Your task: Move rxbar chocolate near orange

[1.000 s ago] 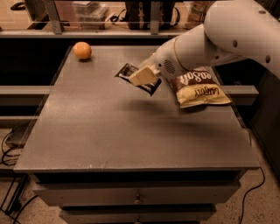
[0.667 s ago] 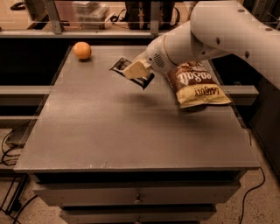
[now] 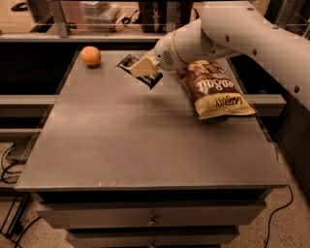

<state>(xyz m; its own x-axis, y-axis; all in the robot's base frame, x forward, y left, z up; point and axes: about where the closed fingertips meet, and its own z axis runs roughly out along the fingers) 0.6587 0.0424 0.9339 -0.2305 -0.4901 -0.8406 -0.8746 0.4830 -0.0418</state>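
Next, I release the rxbar chocolate on the grey table (image 3: 106,67) beside the orange, toward the chip bag. The bar is now above the table's far middle.
The orange (image 3: 90,55) sits at the far left corner of the grey table (image 3: 135,145). My gripper (image 3: 142,68) is shut on the rxbar chocolate (image 3: 130,63), a dark flat bar, and holds it above the far middle of the table, to the right of the orange with a gap between them. The bar's left end sticks out past the fingers and its right end shows below them. My white arm reaches in from the upper right.
A large brown-and-yellow chip bag (image 3: 214,88) lies on the table's right side under my arm. A shelf with boxes (image 3: 99,12) runs behind the table. Cables (image 3: 9,160) lie on the floor at left.
My gripper has carried the bar to the left and farther back, closer to the orange. The orange and the chip bag have not moved.
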